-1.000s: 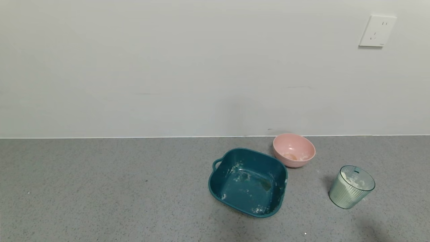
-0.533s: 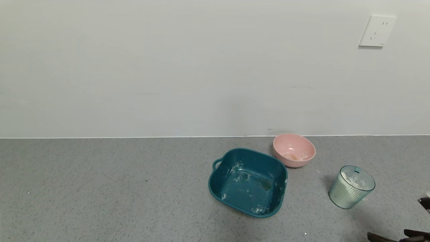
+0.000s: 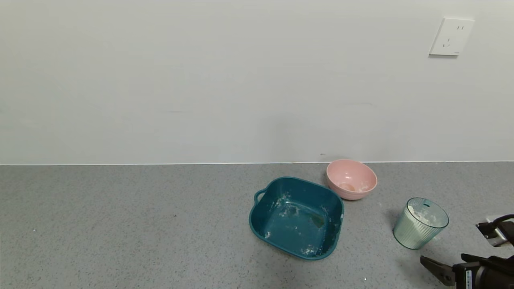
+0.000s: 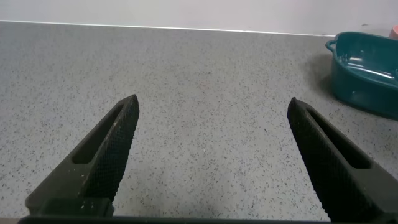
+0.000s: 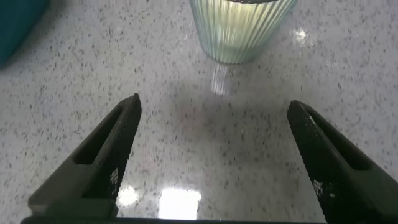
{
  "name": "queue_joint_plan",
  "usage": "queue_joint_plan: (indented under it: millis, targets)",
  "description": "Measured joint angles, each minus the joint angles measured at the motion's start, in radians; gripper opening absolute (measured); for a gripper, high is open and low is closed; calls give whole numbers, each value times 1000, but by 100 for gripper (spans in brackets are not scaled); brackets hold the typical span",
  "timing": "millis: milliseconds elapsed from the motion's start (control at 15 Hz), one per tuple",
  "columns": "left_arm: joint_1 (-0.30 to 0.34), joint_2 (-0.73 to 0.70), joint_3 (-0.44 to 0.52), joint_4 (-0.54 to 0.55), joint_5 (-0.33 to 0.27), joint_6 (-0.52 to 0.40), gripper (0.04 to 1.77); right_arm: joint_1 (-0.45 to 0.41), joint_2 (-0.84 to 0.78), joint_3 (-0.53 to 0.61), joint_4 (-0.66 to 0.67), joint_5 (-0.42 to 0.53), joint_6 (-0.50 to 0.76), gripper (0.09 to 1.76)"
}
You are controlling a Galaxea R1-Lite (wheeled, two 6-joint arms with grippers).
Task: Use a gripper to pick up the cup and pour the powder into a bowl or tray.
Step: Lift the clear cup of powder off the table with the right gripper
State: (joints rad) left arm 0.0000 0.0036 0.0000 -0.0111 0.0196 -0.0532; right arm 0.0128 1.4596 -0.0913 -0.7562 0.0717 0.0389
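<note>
The pale green cup will be gripped by my right gripper around the middle of the ribbed sides (image 3: 415, 230) (image 5: 240, 26), below the cup's rim.
The ribbed pale green cup (image 3: 420, 222) stands upright on the grey counter at the right, with white powder (image 3: 422, 217) inside. The dark teal tub (image 3: 296, 216) sits to its left, smeared with powder traces. My right gripper (image 3: 449, 244) is open at the lower right, just short of the cup and apart from it. In the right wrist view the cup's base (image 5: 239, 28) lies ahead of the open gripper (image 5: 211, 106), beyond the fingertips. My left gripper (image 4: 213, 102) is open and empty over bare counter, with the tub (image 4: 367, 74) far off; it does not show in the head view.
A small pink bowl (image 3: 351, 178) stands behind the tub near the wall. The wall runs along the back of the counter (image 3: 120, 224), with a socket (image 3: 451, 37) up at the right. A corner of the tub (image 5: 15, 25) shows in the right wrist view.
My right gripper has come into the head view from the lower right corner and moved up toward the cup. Cup, tub and bowl have not moved.
</note>
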Motion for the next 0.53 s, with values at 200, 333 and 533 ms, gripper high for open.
queue_joint_plan:
  millis: [200, 333, 533]
  targets:
    - [0, 0, 0, 0, 0, 0, 172, 1, 110, 47, -168, 3, -3, 171]
    - [0, 0, 0, 0, 0, 0, 172, -6, 182, 64, -249, 1, -11, 171]
    - [0, 0, 0, 0, 0, 0, 172, -19, 294, 81, -420, 0, -25, 171]
